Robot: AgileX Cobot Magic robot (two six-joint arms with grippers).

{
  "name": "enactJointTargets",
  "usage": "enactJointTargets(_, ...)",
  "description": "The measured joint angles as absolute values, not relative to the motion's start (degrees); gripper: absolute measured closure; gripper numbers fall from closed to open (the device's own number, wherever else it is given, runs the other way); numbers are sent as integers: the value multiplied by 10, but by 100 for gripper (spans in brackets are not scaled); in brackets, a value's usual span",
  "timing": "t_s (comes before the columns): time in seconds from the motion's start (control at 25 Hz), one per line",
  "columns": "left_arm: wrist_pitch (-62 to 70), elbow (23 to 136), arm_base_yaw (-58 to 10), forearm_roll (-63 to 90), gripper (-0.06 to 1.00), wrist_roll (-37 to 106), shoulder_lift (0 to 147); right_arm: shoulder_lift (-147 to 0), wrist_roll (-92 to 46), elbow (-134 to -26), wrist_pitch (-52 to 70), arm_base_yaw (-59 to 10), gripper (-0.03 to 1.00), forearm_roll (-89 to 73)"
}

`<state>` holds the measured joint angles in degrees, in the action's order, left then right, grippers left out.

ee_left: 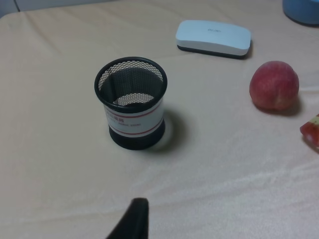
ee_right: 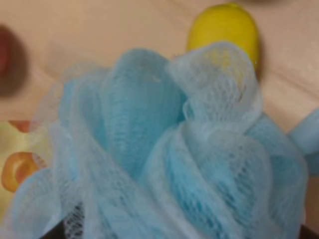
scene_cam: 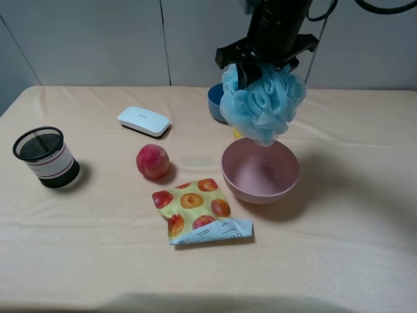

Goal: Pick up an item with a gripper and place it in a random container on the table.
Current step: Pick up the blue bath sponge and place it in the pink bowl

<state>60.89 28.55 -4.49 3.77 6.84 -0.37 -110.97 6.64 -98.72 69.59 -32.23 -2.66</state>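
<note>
I should use my right gripper to let go of the light blue mesh bath pouf inside the pale pink bowl (scene_cam: 262, 167) beside the snack bag.
The light blue mesh bath pouf (scene_cam: 262, 103) hangs from my right gripper (scene_cam: 251, 73), which is shut on its top. It is held in the air just above the far rim of the pale pink bowl (scene_cam: 260, 171). In the right wrist view the pouf (ee_right: 159, 149) fills the frame and hides the fingers. My left gripper shows only as one black fingertip (ee_left: 132, 221) at the frame edge, near the black mesh cup (ee_left: 132, 102).
A red peach (scene_cam: 152, 161), a fruit-print snack bag (scene_cam: 197, 210), a white case (scene_cam: 143, 120) and the black mesh cup (scene_cam: 45, 156) lie left of the bowl. A blue bowl (scene_cam: 215, 102) and a yellow lemon (ee_right: 224, 30) sit behind the pouf.
</note>
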Motion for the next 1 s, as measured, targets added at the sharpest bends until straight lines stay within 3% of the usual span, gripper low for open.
enactJointTargets(0.52, 609, 285, -45, 38, -5, 68, -4, -1109, 84, -883, 693, -335, 62, -21)
enactJointTargets(1.0, 609, 285, -45, 38, -5, 68, -4, -1109, 85, -761, 571, -335, 63, -40)
